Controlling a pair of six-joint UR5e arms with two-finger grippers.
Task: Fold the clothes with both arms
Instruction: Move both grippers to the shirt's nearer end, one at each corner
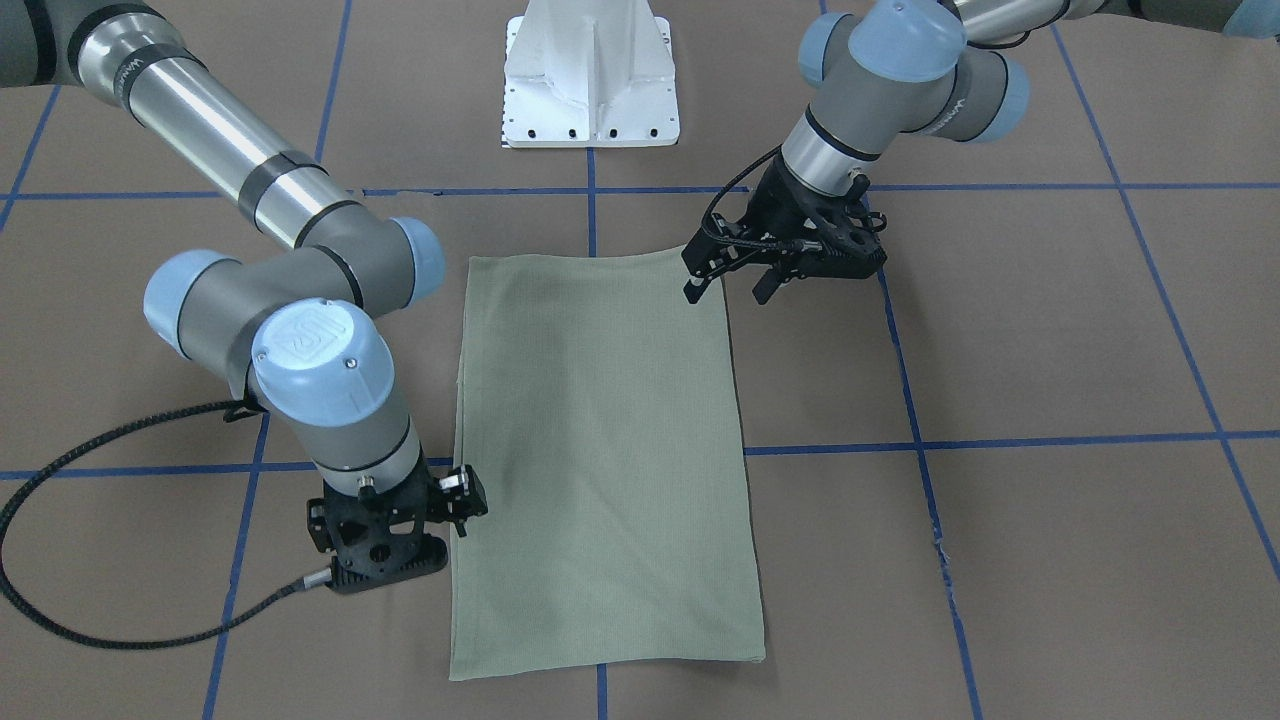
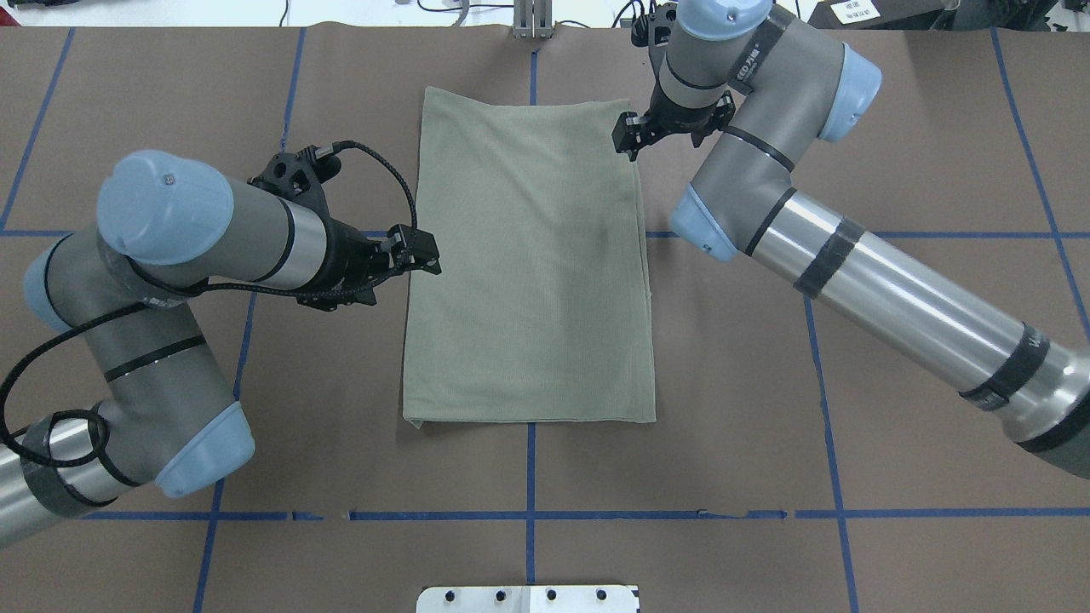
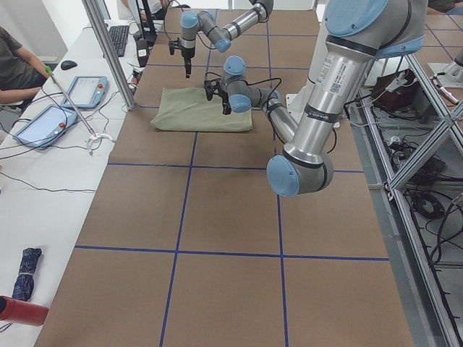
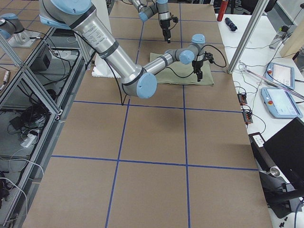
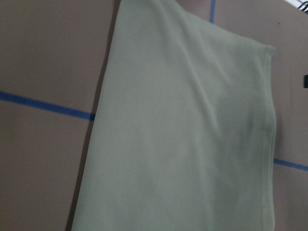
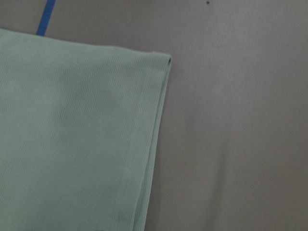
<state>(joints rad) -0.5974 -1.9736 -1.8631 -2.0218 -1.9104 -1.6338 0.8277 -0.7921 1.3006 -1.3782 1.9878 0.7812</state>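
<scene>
The sage-green shirt has a corner (image 1: 681,257) that lies toward the white base pedestal, farther back than my left gripper's open fingers. This gripper will close on that corner.
The clothes are one sage-green shirt (image 2: 528,255), folded into a flat rectangle in the middle of the brown table (image 2: 851,358). My left gripper (image 2: 421,251) hovers at the shirt's left edge, open and holding nothing; in the front-facing view the left gripper (image 1: 727,282) hides the corner nearest the base, which lies farther back than the gripper's fingers. My right gripper (image 2: 628,134) stands open by the far right corner, also empty. Both wrist views show cloth and bare table: the shirt (image 5: 183,134) with a long edge, and the shirt (image 6: 77,134) with a layered corner. No fingers appear there.
Blue tape lines (image 2: 530,477) grid the table. The white base pedestal (image 1: 590,80) stands at the near edge between the arms. A side desk with tablets (image 3: 83,90) and a seated person (image 3: 14,65) runs along the far side.
</scene>
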